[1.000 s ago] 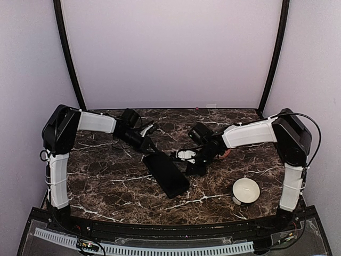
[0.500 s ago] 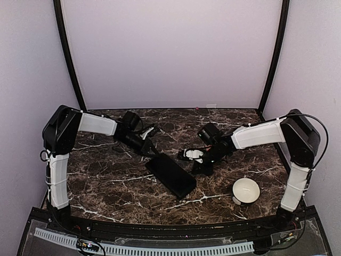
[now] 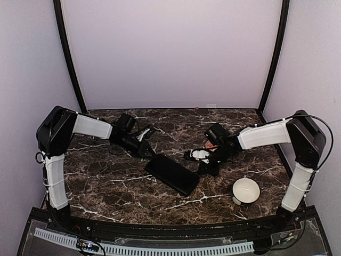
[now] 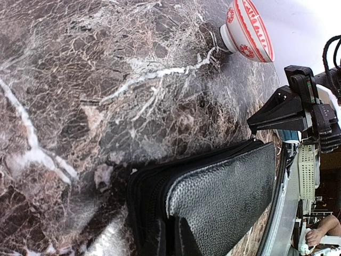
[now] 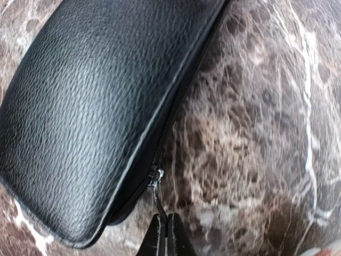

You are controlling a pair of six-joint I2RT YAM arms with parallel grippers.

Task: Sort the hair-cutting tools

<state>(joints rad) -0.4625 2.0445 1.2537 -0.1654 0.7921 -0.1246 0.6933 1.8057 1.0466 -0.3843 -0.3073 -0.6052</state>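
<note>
Next, I take the case point(image 3: 187, 170) with my left gripper beside the corner where the zipper pull sits, as that gripper holds the case's far end, away from that corner.
The hair-cutting tools are out of view. A flat black case point(image 3: 172, 174) lies on the marble table point(image 3: 106, 181), zipped along the side I see. My left gripper point(image 3: 151, 154) is shut on the case's far-left end, its dark fingertips point(image 4: 160, 237) pinching the grained cover point(image 4: 224, 197). My right gripper point(image 3: 205, 169) is at the case's right end. In the right wrist view the right gripper point(image 5: 166, 221) is shut on the thin zipper pull point(image 5: 158, 194), which hangs off the edge of the case point(image 5: 96, 106).
A white bowl point(image 3: 245, 190) stands at the front right of the table. The left wrist view shows a white bowl with a red pattern point(image 4: 248, 29) beyond the right gripper point(image 4: 287, 112). An orange shape point(image 3: 210, 145) peeks out behind the right arm.
The case has turned a little, held at both ends. The right gripper has drawn to the right; the left gripper has barely moved. The white bowl stayed put.
</note>
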